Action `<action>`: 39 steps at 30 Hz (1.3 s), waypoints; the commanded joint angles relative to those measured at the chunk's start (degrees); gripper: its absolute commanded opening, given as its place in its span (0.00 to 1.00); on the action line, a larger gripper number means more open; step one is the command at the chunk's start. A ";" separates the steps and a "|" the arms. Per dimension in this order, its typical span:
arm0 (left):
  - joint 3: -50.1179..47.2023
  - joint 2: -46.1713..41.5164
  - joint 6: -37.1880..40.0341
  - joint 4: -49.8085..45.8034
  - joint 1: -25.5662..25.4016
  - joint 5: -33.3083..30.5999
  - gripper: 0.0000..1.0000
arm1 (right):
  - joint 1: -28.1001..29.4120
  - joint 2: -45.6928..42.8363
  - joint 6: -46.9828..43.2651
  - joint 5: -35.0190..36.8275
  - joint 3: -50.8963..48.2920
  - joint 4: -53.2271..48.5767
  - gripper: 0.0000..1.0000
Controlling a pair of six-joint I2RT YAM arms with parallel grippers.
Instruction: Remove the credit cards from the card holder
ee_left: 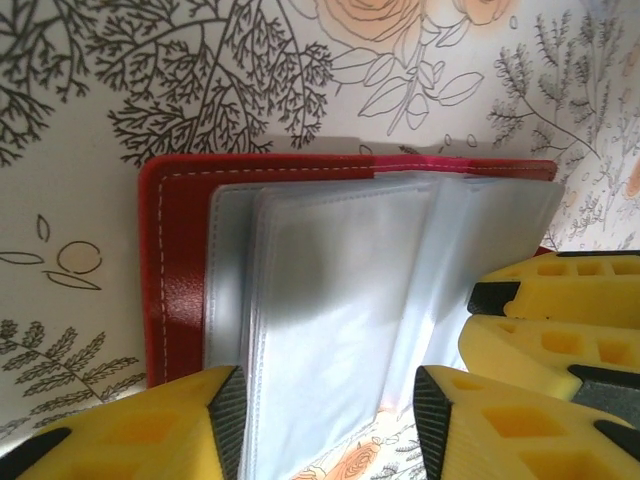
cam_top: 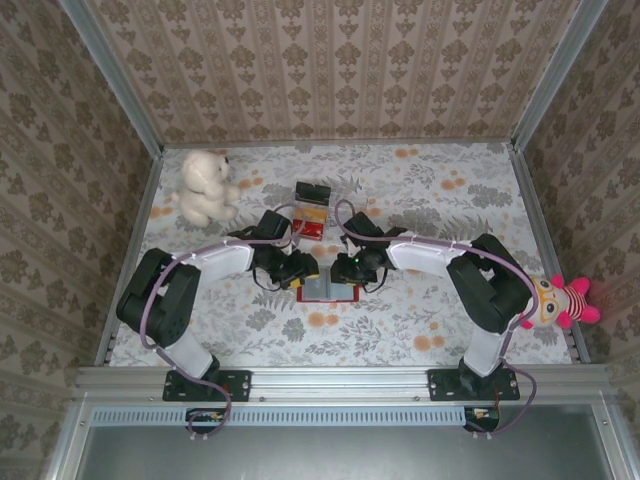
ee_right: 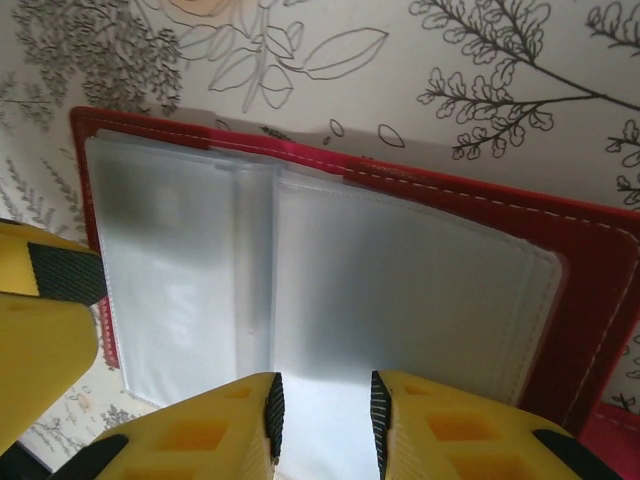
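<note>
The top clear sleeve under the robot's left gripper looks empty, so next the left gripper pushes its outer edge (ee_left: 256, 300) with an open finger and flips it over to get to a card.
The red card holder (cam_top: 328, 291) lies open on the floral table between both arms. In the left wrist view the card holder (ee_left: 175, 260) shows its stitched cover and a fan of greyish clear sleeves (ee_left: 340, 290). My left gripper (ee_left: 330, 412) is open, its pads wide apart on either side of the sleeves' near edge. My right gripper (ee_right: 325, 412) is open with a narrow gap over a pale sleeve (ee_right: 400, 290) of the card holder (ee_right: 590, 270). From above, the left gripper (cam_top: 302, 270) and the right gripper (cam_top: 352, 268) meet over the holder. The credit cards are hidden.
Behind the holder a clear tray (cam_top: 312, 212) carries a black block and red-and-yellow packets. A white teddy bear (cam_top: 205, 187) sits at the back left. A striped pink doll (cam_top: 562, 300) lies at the right edge. Walls enclose the table.
</note>
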 commanded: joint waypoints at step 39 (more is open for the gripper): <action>0.84 1.57 0.71 0.82 -0.33 1.66 0.40 | -0.17 3.02 -0.20 -1.74 1.25 -1.52 0.30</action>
